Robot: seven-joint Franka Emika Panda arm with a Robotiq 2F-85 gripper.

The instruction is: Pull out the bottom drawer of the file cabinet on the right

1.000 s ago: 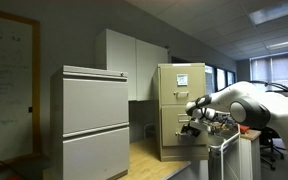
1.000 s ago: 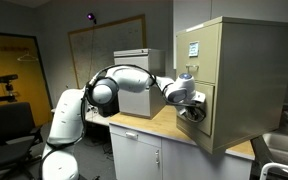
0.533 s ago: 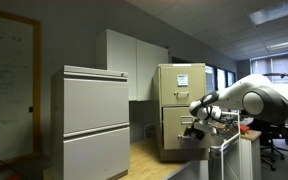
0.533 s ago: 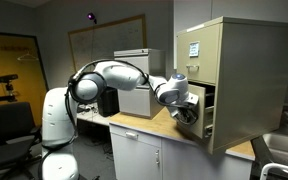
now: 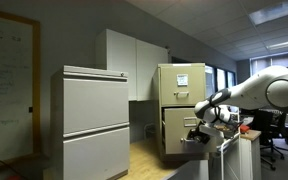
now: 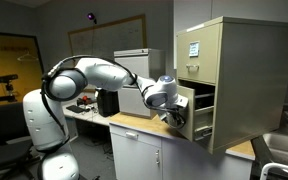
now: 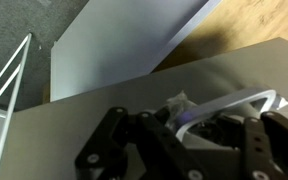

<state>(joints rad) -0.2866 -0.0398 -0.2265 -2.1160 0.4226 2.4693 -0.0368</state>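
Next, the gripper releases the drawer's silver handle farther out from the tan file cabinet (image 5: 201,148), toward the base of the robot's arm.
The narrow tan file cabinet (image 5: 182,80) stands on a wooden desktop, also in the other exterior view (image 6: 239,60), with a white paper label on its top front. Its bottom drawer (image 5: 175,128) is pulled partly out; in an exterior view its front (image 6: 200,125) stands clear of the cabinet body with a dark gap behind. My gripper (image 5: 198,126) is at the drawer front (image 6: 175,115). In the wrist view the dark fingers (image 7: 184,140) close around the silver handle (image 7: 234,104) on the grey drawer face (image 7: 104,110).
A wider light-grey two-drawer cabinet (image 5: 94,120) stands beside the tan one, farther along the desk (image 6: 134,70). White wall cupboards (image 5: 134,60) hang behind. The wooden desktop (image 6: 144,126) runs in front of the drawer. An office chair (image 6: 9,125) stands by the arm's base.
The bottom drawer has slid farther out of the cabinet. My gripper has moved away from the cabinet with the handle in it, and the arm has drawn back.
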